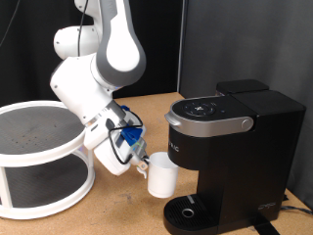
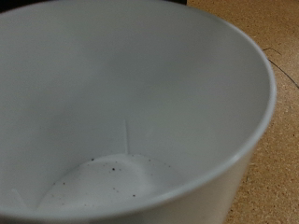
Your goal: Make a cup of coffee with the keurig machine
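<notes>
The gripper will release the small white cup, hanging just above the table now, on the round drip base of the black keurig machine (image 1: 190, 214).
In the exterior view the white arm reaches down at the middle, and my gripper (image 1: 146, 166) is shut on the handle of the small white cup (image 1: 162, 177). The cup stands upright and hangs just above the table. It is close to the left side of the black keurig machine (image 1: 230, 137), beside and slightly above the round drip base (image 1: 189, 212). The machine's lid is down. In the wrist view the cup's inside (image 2: 121, 103) fills the frame. It is empty apart from a few dark specks at the bottom. No fingers show there.
A white round two-tier rack (image 1: 39, 157) stands at the exterior view's left on the brown table (image 1: 117, 211). A dark curtain hangs behind. A thin cable (image 1: 293, 204) lies at the machine's right.
</notes>
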Tool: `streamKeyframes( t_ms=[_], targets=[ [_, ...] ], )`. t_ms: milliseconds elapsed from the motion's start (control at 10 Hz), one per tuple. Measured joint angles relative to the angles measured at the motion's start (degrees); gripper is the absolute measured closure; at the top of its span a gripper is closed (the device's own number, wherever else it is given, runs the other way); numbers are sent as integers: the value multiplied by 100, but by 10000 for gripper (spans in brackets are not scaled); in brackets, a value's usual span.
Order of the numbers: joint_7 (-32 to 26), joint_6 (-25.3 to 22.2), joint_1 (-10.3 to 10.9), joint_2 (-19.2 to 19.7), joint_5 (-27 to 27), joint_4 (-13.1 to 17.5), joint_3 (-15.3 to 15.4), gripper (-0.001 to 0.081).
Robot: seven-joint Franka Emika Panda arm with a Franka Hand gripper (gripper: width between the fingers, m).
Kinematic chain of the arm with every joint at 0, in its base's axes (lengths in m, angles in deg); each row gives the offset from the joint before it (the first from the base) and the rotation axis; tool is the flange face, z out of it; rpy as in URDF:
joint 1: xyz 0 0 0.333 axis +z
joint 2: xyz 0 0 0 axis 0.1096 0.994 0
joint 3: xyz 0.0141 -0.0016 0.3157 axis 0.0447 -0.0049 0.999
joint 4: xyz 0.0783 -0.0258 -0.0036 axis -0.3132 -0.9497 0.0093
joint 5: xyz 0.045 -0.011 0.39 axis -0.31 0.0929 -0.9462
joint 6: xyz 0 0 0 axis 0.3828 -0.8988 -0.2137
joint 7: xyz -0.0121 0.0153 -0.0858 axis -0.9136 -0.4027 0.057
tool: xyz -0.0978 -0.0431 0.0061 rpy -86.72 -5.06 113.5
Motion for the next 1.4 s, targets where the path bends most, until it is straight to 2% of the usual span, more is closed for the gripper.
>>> streamKeyframes(
  t_ms=[600,1400],
  targets=[
    [-369,28,65,583,-695,531,378,737],
    [-1115,195,85,1144,-1420,729,667,737]
  ],
)
